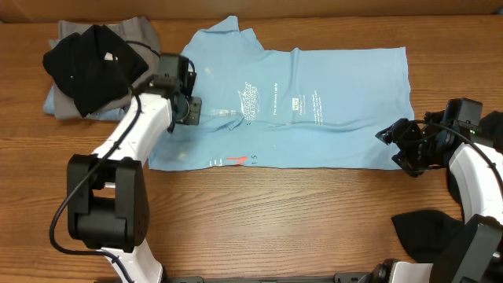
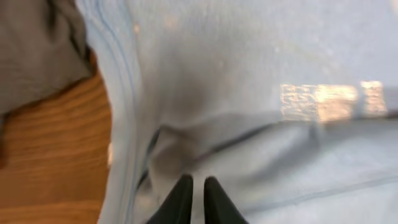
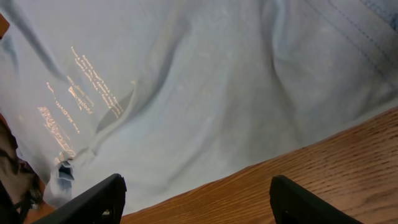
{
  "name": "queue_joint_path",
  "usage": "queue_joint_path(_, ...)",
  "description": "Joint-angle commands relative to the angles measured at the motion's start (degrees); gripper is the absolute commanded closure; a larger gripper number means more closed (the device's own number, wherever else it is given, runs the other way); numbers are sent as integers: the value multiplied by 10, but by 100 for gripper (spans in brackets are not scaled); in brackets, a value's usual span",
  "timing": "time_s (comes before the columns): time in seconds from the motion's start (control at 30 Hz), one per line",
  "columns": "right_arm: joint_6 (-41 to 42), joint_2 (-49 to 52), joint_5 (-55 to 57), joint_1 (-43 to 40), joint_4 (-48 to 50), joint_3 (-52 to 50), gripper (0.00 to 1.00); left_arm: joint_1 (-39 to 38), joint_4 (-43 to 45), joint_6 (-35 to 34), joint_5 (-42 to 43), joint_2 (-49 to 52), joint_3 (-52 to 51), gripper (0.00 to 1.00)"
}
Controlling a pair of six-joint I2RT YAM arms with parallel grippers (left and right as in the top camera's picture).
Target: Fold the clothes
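My left gripper needs to move back a little, close on the loose fold inside the T-shirt's side edge (image 2: 126, 146) and draw it outward to flatten it, because the fabric there is still wrinkled.
A light sky-blue T-shirt (image 1: 314, 118) with white and coral-red print lies spread flat across the middle of the table. My left gripper (image 1: 191, 110) sits on its left part, near the sleeve. In the left wrist view its fingertips (image 2: 198, 183) are barely parted on a puckered fold of the blue fabric (image 2: 261, 50). My right gripper (image 1: 395, 149) is open and empty at the shirt's right hem. In the right wrist view its fingers (image 3: 198, 182) straddle the edge where the shirt (image 3: 205, 81) meets bare wood.
A pile of garments lies at the back left: a black one (image 1: 86, 63) on top, a grey one (image 1: 137, 39) and a pale blue one (image 1: 55, 102) beneath. Another black garment (image 1: 424, 228) lies at the front right by the right arm's base.
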Motion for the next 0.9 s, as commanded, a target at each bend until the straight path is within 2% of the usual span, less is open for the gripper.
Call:
queue_joint_path(0.0,-5,4,-3,1,-2,12,23,3,-96,-9,13,-3,71,87)
queue_joint_path(0.07,-12,4,-3,1,-2,12,23,2,-146,-17,14,-3,75,82)
queue_joint_path(0.17,-15,4,-3,1,-2,12,23,2,-165,-17,14,-1,45,78)
queue_joint_path(0.37,-15,4,-3,1,0,12,23,3,-57,-19,14,-1,-60,75)
queue_joint_path(0.63,-15,4,-3,1,-2,12,23,3,13,-16,-12,-1,-107,74)
queue_joint_path(0.67,-15,4,-3,1,-2,12,23,3,23,-16,-11,-1,-111,75)
queue_joint_path(0.77,-15,4,-3,1,-3,12,23,3,40,-18,-10,-1,-112,88)
queue_joint_path(0.87,-15,4,-3,1,-5,12,23,3,50,-23,-11,-1,-112,94)
